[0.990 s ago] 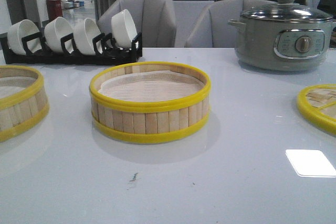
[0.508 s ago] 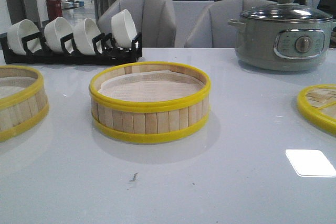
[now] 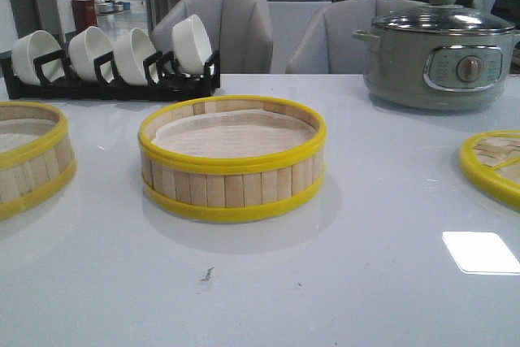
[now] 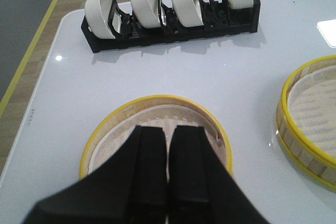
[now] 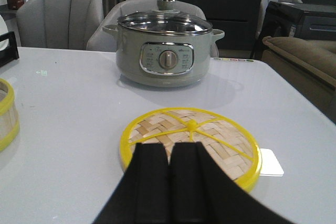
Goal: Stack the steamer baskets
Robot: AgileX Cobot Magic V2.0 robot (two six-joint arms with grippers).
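Note:
Next, I close my left gripper on the upper yellow rim (image 3: pixel 62 129) (image 4: pixel 227 148) of the second steamer basket, on the side that faces toward the middle basket.
One steamer basket (image 3: pixel 231 156) with pale slats, yellow rims and a white liner stands in the middle of the table. A second steamer basket (image 3: pixel 28 156) stands at the left edge of the front view. In the left wrist view my left gripper (image 4: pixel 169 129) is shut and empty above that second basket (image 4: pixel 113 124), and the middle basket (image 4: pixel 310 114) shows beside it. My right gripper (image 5: pixel 169 148) is shut and empty above the flat woven lid (image 5: pixel 210 135). Neither gripper shows in the front view.
A black rack of white bowls (image 3: pixel 114 58) stands at the back left. A grey electric pot with a glass lid (image 3: pixel 439 50) stands at the back right. The woven lid (image 3: pixel 496 164) lies at the right edge. Grey chairs stand behind the table.

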